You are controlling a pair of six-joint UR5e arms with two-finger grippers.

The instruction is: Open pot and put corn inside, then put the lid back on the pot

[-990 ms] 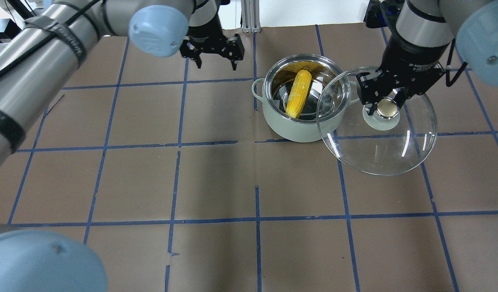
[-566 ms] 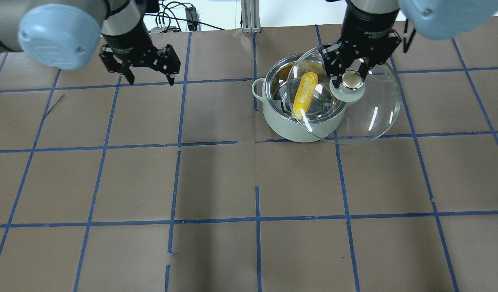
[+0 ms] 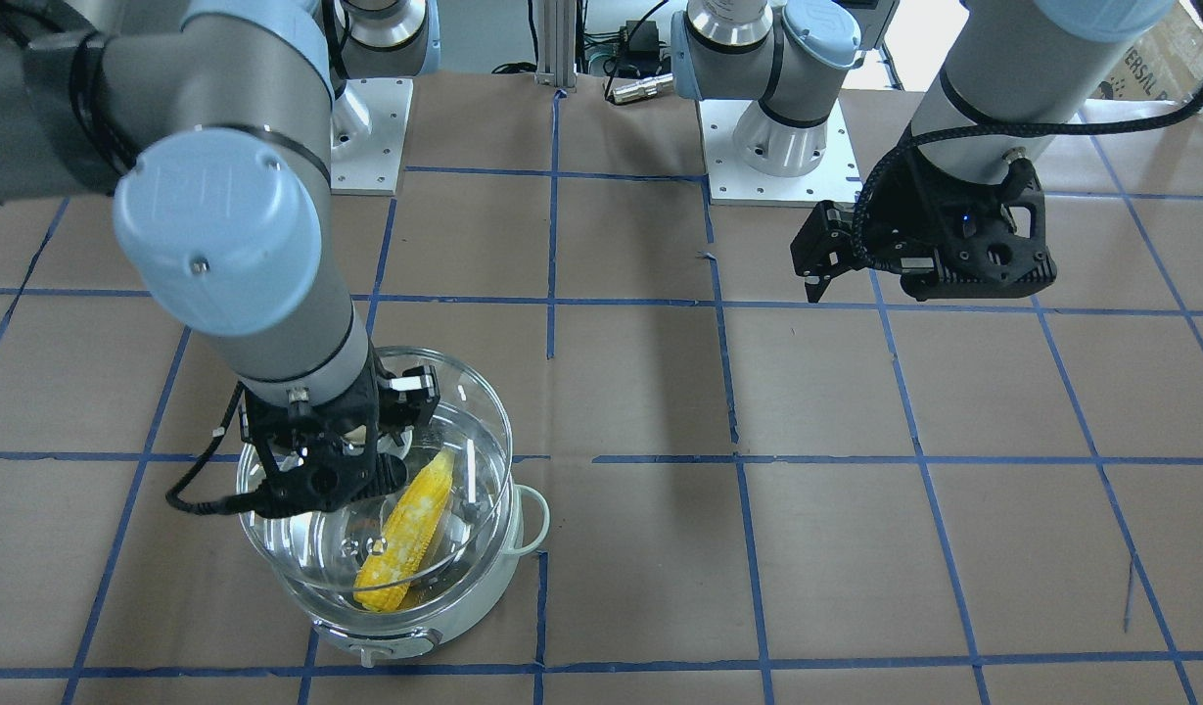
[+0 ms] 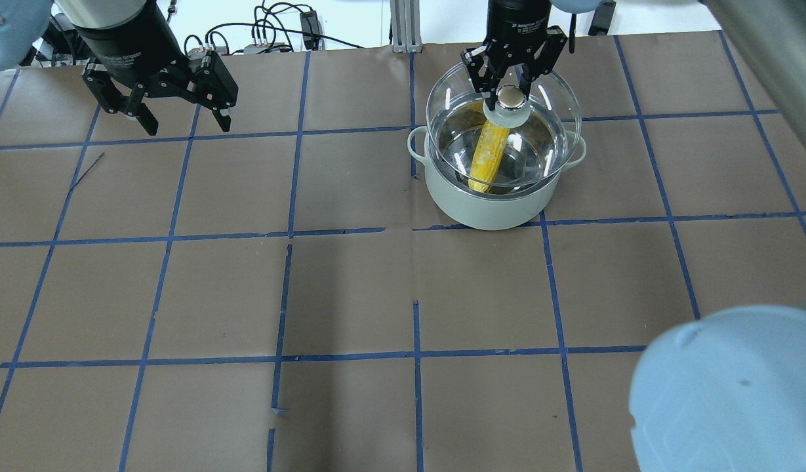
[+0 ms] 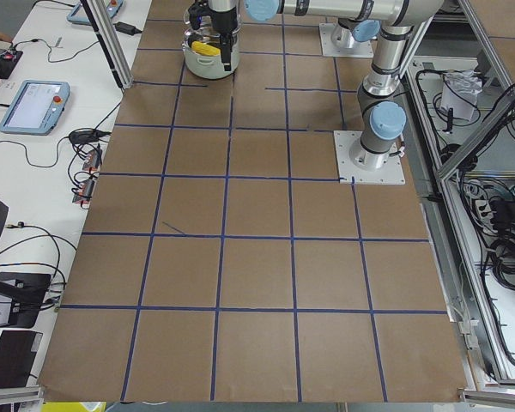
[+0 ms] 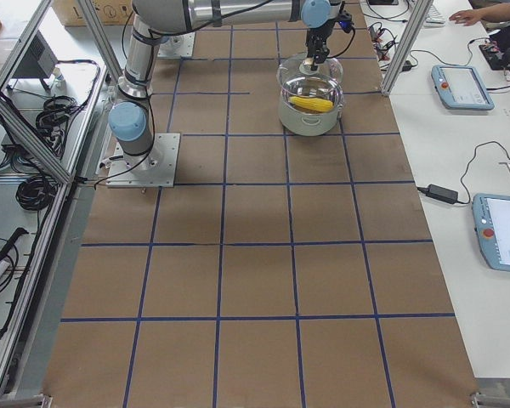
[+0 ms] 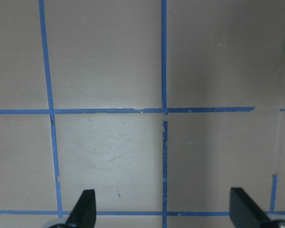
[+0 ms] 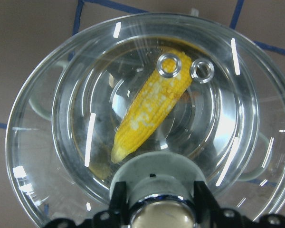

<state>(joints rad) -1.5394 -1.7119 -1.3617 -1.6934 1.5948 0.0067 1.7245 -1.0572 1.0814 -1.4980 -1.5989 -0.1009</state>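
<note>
Next, my right gripper releases the clear glass lid on the pale mint pot's rim, over the yellow corn (image 3: 386, 510) (image 8: 156, 118). The lid is now slightly above that rim.
The pale mint pot (image 4: 491, 208) stands on the table at the back, right of centre, with the yellow corn (image 4: 488, 157) lying inside it. My right gripper (image 4: 511, 90) is shut on the shiny knob of the clear glass lid (image 4: 557, 108). It holds the lid over the pot's mouth, a little above the rim and slightly toward the far side. The right wrist view looks down through the lid (image 8: 80, 118) onto the corn (image 8: 152, 109). My left gripper (image 4: 186, 126) is open and empty over bare table at the far left (image 7: 164, 209).
Brown paper with a blue tape grid (image 4: 416, 295) covers the table. The two arm base plates (image 3: 758, 166) sit at the robot's side. An aluminium post (image 4: 403, 26) stands at the table's far edge behind the pot. Tablets and cables lie on the side benches (image 6: 463, 85).
My right gripper has carried the lid leftward from beside the pot to over its mouth. My left arm has swung further left, away from the pot, still open.
</note>
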